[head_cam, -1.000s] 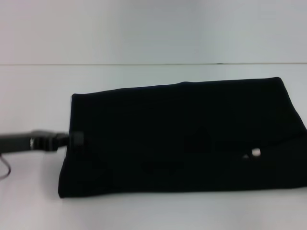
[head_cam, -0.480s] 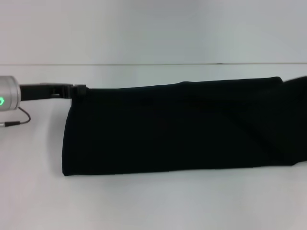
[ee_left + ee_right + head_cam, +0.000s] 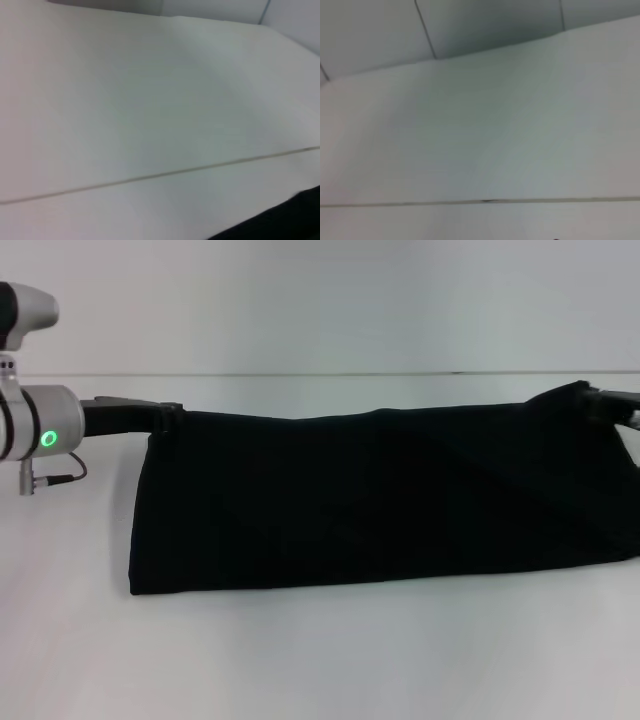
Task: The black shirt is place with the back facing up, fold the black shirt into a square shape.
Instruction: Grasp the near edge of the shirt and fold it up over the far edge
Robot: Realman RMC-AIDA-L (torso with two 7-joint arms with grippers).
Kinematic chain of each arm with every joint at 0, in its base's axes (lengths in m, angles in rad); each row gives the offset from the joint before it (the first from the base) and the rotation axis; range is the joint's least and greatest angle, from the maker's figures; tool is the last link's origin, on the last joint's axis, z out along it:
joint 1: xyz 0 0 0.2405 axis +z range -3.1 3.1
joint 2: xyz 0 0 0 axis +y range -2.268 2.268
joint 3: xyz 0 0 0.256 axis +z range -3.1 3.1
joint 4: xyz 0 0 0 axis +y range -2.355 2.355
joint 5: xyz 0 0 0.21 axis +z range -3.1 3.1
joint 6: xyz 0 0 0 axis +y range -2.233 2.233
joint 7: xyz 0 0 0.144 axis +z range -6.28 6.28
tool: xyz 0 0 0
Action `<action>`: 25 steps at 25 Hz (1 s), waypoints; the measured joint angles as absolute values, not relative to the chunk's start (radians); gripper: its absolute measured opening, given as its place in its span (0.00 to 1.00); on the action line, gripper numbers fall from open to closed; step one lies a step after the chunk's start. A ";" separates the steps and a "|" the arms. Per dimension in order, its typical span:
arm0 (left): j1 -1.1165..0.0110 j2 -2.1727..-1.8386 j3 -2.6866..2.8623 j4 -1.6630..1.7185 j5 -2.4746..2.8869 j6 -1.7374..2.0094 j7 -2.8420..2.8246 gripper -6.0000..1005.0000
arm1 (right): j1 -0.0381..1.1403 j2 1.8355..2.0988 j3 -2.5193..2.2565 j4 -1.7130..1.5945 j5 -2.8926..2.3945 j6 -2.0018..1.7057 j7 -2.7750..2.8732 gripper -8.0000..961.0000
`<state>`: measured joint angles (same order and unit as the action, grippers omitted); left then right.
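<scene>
The black shirt's held corner will go down on the white table (image 3: 156, 424) near the seam line, set there by my left gripper.
The black shirt (image 3: 370, 500) is stretched into a long band across the white table (image 3: 320, 670) in the head view. Its upper edge is held up and its lower edge rests on the table. My left gripper (image 3: 166, 416) is shut on the shirt's upper left corner. At the far right my right gripper (image 3: 603, 400) pinches the upper right corner, partly cut off by the frame edge. The left wrist view shows only a dark strip of the shirt (image 3: 280, 227) at one corner. No fingers show in the right wrist view.
White table surface lies in front of and behind the shirt. A seam line (image 3: 320, 374) marks where the table meets the pale wall behind. A cable (image 3: 60, 478) hangs from the left wrist.
Both grippers have moved to the back with the shirt's near edge. The cloth, earlier a flat wide block, is now a narrower band, about as long as before.
</scene>
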<state>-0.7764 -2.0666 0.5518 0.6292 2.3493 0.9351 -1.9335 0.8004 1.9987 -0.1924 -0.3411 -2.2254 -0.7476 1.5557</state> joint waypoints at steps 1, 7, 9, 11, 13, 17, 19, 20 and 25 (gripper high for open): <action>-0.777 -2.072 0.567 0.629 2.349 0.909 -1.933 0.01 | 0.813 2.006 -0.193 -0.334 -2.225 -0.714 1.543 0.05; -0.786 -2.087 0.604 0.629 2.349 0.831 -1.926 0.01 | 0.850 2.019 -0.193 -0.327 -2.223 -0.616 1.516 0.05; -0.791 -2.088 0.605 0.629 2.348 0.816 -1.925 0.01 | 0.853 2.016 -0.193 -0.329 -2.217 -0.610 1.516 0.05; -0.797 -2.088 0.605 0.629 2.347 0.797 -1.924 0.01 | 0.855 2.011 -0.193 -0.331 -2.209 -0.606 1.515 0.05; -0.802 -2.088 0.605 0.629 2.347 0.779 -1.924 0.01 | 0.857 2.006 -0.194 -0.329 -2.200 -0.602 1.515 0.05; -0.810 -2.088 0.605 0.608 2.347 0.750 -1.918 0.01 | 0.863 2.003 -0.196 -0.322 -2.188 -0.584 1.506 0.05; -0.815 -2.089 0.606 0.587 2.347 0.731 -1.906 0.01 | 0.864 2.004 -0.196 -0.321 -2.187 -0.581 1.505 0.05; -0.816 -2.090 0.606 0.582 2.347 0.720 -1.901 0.01 | 0.865 2.005 -0.196 -0.321 -2.186 -0.576 1.505 0.05; -0.816 -2.097 0.606 0.567 2.347 0.681 -1.884 0.02 | 0.871 2.013 -0.196 -0.310 -2.181 -0.528 1.484 0.05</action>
